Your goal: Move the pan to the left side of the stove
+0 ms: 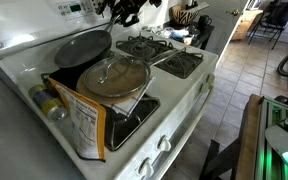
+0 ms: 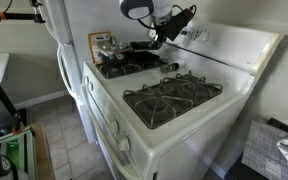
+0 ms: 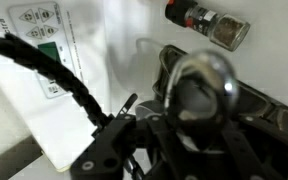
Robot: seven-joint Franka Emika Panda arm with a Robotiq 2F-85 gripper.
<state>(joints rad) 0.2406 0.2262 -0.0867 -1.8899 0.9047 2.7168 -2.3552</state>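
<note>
Next, my gripper lets go of the dark round pan on the back burner [image 1: 75, 62] between the glass lid and the back panel.
The dark round pan [image 1: 84, 47] is held by its handle in my gripper, tilted above a back burner of the white stove [image 1: 189, 95], next to the back panel. My gripper [image 1: 124, 10] holds the handle at the pan's far rim, close to the panel; it also shows in an exterior view [image 2: 160, 32]. In the wrist view the dark jaws [image 3: 174, 135] fill the bottom, blurred, with a shiny round thing [image 3: 199, 85] just beyond them. The jaws are shut on the pan's handle.
A glass lid [image 1: 114, 76] with a silver rim lies on a pot on the burner in front of the pan. A food pouch [image 1: 81, 118] leans at the stove's front corner. Small items [image 1: 169, 37] crowd the counter beyond the stove. A spice jar [image 3: 209, 25] lies by the panel display [image 3: 44, 45].
</note>
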